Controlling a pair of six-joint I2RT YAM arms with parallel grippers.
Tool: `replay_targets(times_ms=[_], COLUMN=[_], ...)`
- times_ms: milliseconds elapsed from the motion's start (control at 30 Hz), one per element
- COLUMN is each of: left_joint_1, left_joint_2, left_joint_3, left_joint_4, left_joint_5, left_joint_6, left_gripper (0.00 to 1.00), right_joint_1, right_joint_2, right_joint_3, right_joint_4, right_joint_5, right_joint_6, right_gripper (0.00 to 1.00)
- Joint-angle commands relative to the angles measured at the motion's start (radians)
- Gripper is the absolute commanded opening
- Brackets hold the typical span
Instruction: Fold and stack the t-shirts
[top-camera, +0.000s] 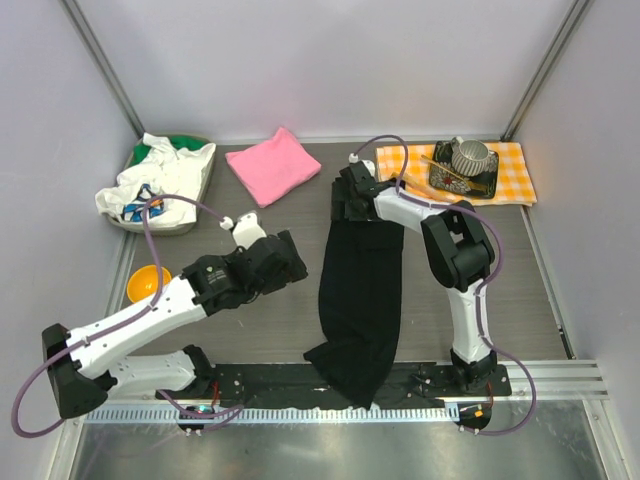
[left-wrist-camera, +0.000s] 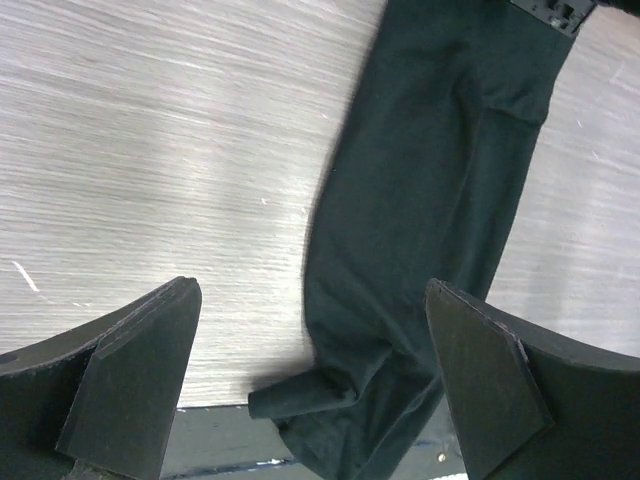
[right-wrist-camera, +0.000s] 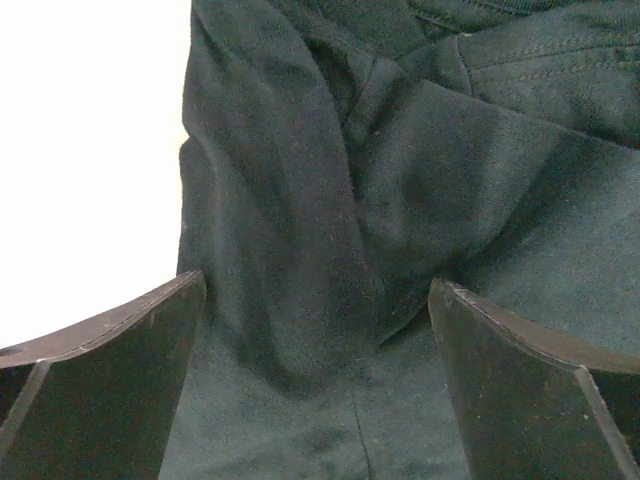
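My left gripper is to close next on the black t-shirt's near-end corner (top-camera: 310, 354) (left-wrist-camera: 268, 400), which sticks out toward the side of the orange bowl, at the front edge of the table.
A black t-shirt (top-camera: 360, 300) lies in a long narrow strip down the middle of the table, its near end hanging over the front edge. A pink t-shirt (top-camera: 272, 165) sits folded at the back. My left gripper (top-camera: 292, 262) hovers open just left of the black t-shirt (left-wrist-camera: 430, 200), whose rumpled near end shows between its fingers (left-wrist-camera: 140, 385). My right gripper (top-camera: 352, 208) is open low over the far end of the black t-shirt (right-wrist-camera: 330, 220), folds of cloth between its fingers (right-wrist-camera: 520, 390), gripping nothing.
A grey basket (top-camera: 170, 180) with white and green cloth stands at the back left. An orange bowl (top-camera: 148, 282) sits by the left arm. A checked orange-and-white cloth (top-camera: 515, 170) with a dark tray and a cup lies at the back right.
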Motion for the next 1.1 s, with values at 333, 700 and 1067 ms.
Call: replay_targets(times_ms=[333, 700, 1067], left_joint_1=[0.287, 0.307, 0.305], left_joint_2=[0.011, 0.095, -0.012], left_joint_3=[-0.018, -0.031, -0.198], left_joint_4=[0.039, 0.124, 0.156], left_joint_5=[0.161, 0.261, 0.335], left_joint_6=[0.194, 0.212, 0.223], left_gripper=[1.0, 1.0, 1.0], right_joint_1=[-0.024, -0.039, 0.016], right_joint_2=[0.46, 0.224, -0.366], right_joint_3=[0.574, 0.569, 0.206], right_joint_4=[-0.123, -0.037, -0.175], right_joint_5=[-0.081, 0.076, 0.202], right_joint_6=[-0.037, -0.086, -0.087], right_gripper=[1.0, 1.0, 1.0])
